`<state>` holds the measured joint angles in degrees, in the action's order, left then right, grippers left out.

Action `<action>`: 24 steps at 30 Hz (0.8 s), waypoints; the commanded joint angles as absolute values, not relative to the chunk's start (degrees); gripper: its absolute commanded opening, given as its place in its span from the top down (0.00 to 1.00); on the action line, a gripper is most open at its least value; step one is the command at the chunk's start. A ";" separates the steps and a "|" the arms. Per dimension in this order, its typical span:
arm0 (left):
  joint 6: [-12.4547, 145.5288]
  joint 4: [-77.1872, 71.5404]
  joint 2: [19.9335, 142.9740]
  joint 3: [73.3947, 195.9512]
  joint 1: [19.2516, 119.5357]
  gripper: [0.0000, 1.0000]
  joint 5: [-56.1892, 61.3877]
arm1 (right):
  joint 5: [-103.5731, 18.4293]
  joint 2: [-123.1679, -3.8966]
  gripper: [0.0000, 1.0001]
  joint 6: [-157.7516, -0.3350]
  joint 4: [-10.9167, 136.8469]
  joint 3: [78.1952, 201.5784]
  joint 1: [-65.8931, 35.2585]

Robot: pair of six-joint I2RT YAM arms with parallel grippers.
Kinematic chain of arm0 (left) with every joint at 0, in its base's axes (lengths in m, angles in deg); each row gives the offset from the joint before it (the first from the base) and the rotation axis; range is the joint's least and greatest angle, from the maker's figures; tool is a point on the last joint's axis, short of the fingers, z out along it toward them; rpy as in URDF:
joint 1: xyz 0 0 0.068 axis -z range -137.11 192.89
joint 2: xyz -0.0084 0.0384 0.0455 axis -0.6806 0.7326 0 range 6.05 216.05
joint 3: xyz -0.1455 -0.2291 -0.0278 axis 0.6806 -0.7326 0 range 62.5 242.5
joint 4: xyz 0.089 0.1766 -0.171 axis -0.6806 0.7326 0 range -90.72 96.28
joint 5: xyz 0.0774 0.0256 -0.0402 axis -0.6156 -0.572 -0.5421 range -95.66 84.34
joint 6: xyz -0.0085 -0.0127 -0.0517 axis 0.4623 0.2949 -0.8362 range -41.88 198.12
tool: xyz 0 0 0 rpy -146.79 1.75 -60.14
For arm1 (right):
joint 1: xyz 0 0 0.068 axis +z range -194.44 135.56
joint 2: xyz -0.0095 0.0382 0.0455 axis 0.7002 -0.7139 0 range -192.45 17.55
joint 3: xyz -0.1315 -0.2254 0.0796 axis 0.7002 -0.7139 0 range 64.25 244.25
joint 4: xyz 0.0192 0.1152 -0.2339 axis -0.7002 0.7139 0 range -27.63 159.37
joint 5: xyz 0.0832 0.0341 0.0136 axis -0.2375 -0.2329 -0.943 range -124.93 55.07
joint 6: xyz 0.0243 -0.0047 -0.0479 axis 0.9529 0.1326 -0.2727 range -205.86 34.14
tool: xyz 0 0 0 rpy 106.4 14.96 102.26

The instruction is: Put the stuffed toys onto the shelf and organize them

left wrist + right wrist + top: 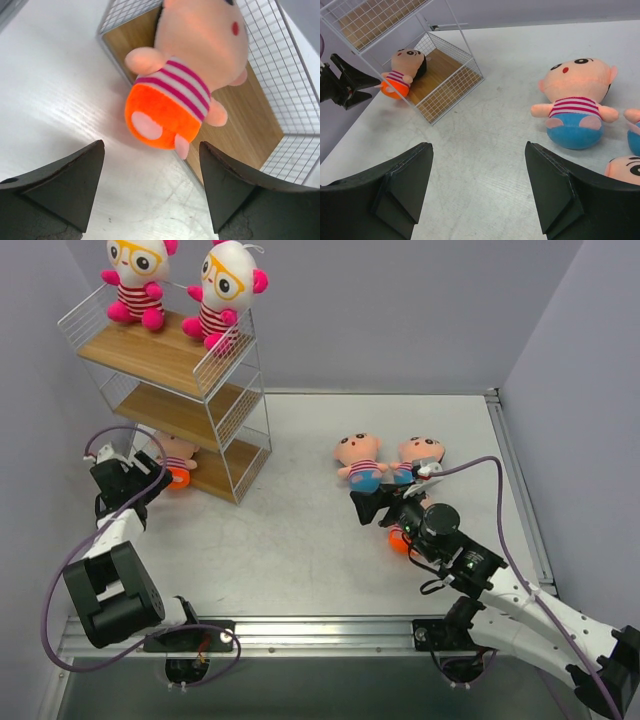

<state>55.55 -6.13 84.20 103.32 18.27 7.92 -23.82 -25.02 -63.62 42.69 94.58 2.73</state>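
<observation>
The peach toy's orange bottom is hanging over the edge of the bottom board, so next I close my left gripper at one foot (146, 125) and push the toy deeper onto the board.
The shelf (170, 360) stands at the far left. Two white-headed toys (137, 280) (225, 290) sit on its top board. A peach toy with orange bottoms (170, 95) lies at the open end of the bottom board (250, 120), its rear hanging over the edge; it also shows in the top view (178, 465). My left gripper (150, 145) is open and empty just short of it, in the top view (152, 485) too. My right gripper (477, 145) is open and empty over the table (368, 508). A blue-bottomed toy (575, 107) lies to its right.
Two peach toys (360, 462) (420, 455) lie mid-table beside the right arm, and an orange patch (398, 540) shows under that arm. Another toy's head (625, 167) is at the right wrist view's edge. Grey walls enclose the table on three sides.
</observation>
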 commanded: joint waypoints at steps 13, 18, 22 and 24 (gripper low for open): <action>27.76 -25.66 84.18 94.32 18.37 0.26 0.75 | -23.77 -24.46 0.25 -64.32 40.48 94.31 2.40; 26.79 -27.96 87.69 94.94 19.60 0.30 0.75 | -23.59 -25.16 0.25 -64.59 41.01 94.57 2.40; 25.39 -29.98 89.37 94.32 21.88 0.33 -1.09 | -23.42 -25.87 0.25 -64.50 40.92 94.84 2.40; 25.03 -31.12 90.68 94.15 22.50 0.39 -1.88 | -23.50 -26.13 0.25 -64.59 41.01 95.01 2.40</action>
